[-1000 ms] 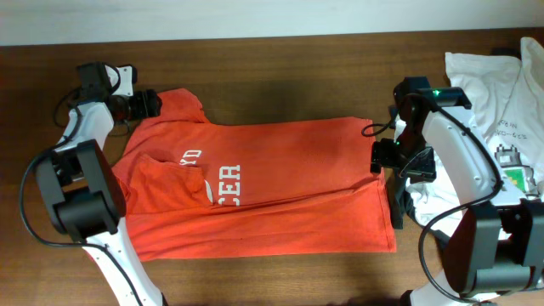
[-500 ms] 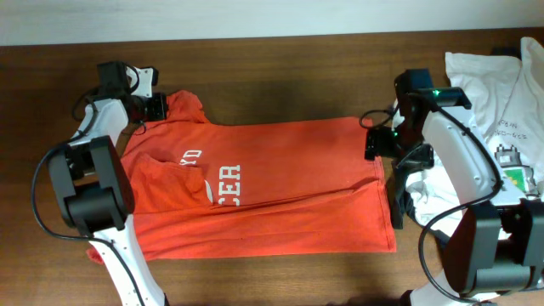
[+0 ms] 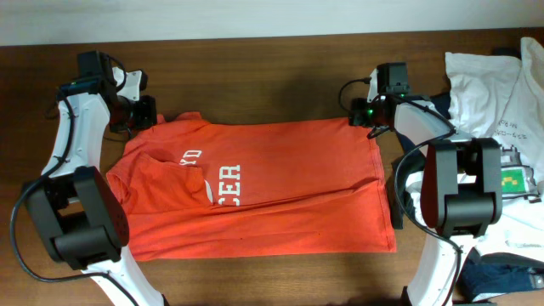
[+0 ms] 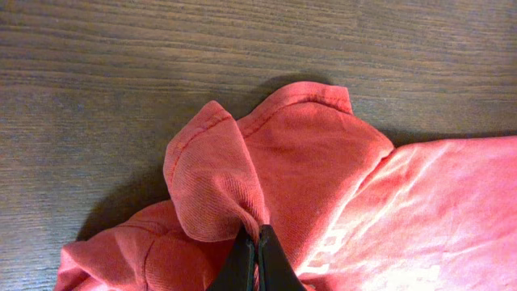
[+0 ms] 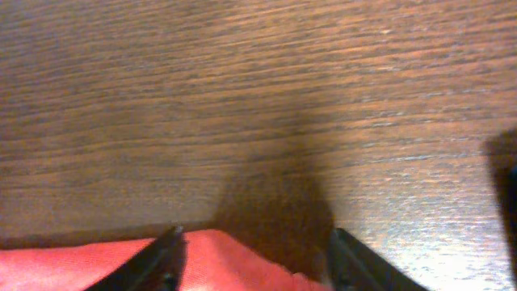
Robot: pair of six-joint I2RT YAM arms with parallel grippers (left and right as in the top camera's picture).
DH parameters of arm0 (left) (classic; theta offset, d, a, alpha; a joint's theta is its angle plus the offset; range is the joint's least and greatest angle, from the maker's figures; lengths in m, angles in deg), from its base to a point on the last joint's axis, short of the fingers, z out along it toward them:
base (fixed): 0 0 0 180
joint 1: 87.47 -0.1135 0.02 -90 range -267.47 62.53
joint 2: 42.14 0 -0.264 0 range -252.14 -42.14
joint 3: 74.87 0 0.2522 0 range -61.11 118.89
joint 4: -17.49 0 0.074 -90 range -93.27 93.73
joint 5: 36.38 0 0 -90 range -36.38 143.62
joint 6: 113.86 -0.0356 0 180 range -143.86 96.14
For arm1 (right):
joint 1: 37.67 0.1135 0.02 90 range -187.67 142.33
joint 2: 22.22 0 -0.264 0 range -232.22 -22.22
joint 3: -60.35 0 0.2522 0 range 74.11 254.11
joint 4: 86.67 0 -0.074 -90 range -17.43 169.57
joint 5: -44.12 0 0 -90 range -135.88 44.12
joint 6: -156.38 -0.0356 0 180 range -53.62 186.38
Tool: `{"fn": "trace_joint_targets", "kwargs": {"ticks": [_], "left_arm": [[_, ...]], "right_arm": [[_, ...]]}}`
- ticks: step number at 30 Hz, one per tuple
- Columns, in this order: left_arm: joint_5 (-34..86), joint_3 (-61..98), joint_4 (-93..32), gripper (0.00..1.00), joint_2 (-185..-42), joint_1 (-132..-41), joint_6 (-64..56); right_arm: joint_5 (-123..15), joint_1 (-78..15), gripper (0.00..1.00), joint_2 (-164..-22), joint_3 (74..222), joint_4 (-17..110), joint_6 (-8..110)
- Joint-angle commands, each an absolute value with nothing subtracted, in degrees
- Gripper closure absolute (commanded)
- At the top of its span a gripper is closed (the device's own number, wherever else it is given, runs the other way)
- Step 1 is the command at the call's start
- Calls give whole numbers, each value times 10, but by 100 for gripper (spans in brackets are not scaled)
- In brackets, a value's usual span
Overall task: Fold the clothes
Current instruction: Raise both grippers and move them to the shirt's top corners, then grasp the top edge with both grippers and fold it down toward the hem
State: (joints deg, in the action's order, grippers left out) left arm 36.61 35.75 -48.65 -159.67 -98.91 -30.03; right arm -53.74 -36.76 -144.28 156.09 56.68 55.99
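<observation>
My left gripper is going to release the bunched fold, and it will set that fold free on the front corner of the shirt's collar end [image 3: 143,229].
The orange-red T-shirt [image 3: 272,183] with white lettering lies spread across the table, collar end to the left. My left gripper [image 3: 146,113] is at its back left corner, shut on a bunched fold of the shirt [image 4: 214,186]; in the left wrist view the black fingertips [image 4: 257,236] pinch the fabric. My right gripper [image 3: 360,116] is at the shirt's back right corner. In the right wrist view its jaws [image 5: 254,238] stand apart, one on each side of the red corner [image 5: 218,259], which lies low between them.
A white T-shirt [image 3: 497,102] with a green square graphic [image 3: 516,180] is piled at the right edge. Dark navy garments lie at the bottom right [image 3: 501,276] and beside the shirt's right hem [image 3: 398,204]. Bare wooden table [image 3: 272,68] runs behind the shirt.
The left gripper has shut on the shirt's back left fold. The right gripper has moved from the shirt's right hem up to its back right corner, and its jaws have narrowed.
</observation>
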Motion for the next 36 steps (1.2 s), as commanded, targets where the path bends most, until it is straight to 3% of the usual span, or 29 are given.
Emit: {"fn": "trace_joint_targets", "kwargs": {"ticks": [1,4,7,11,13,17,22,28,36], "left_arm": [[371,357,-491,99,-1597,-993,-293],[372,357,-498,100,-1597,-993,-293],[371,357,-511,100,-1596,-995,-293],[351,357,-553,99,-1546,-1027,-293],[350,357,-647,100,-1518,-1031,-293],[412,357,-781,100,-1518,-1032,-267],[413,357,-925,100,-1518,-1031,-265],[490,292,-926,99,-1462,-1031,-210],[500,150,-895,100,-1410,-1028,-180]], "right_arm": [[-541,-369,78,-1465,1560,547,549],[-514,-370,96,-1465,1560,522,549],[-462,-372,96,-1450,1574,480,549],[-456,-377,96,-1405,1682,286,549],[-456,-377,96,-1404,1737,94,550],[-456,-377,95,-1405,1737,-24,554],[-456,-377,92,-1405,1736,-87,554],[-452,-377,91,-1405,1668,-122,556],[-427,-377,87,-1405,1607,-108,556]]}}
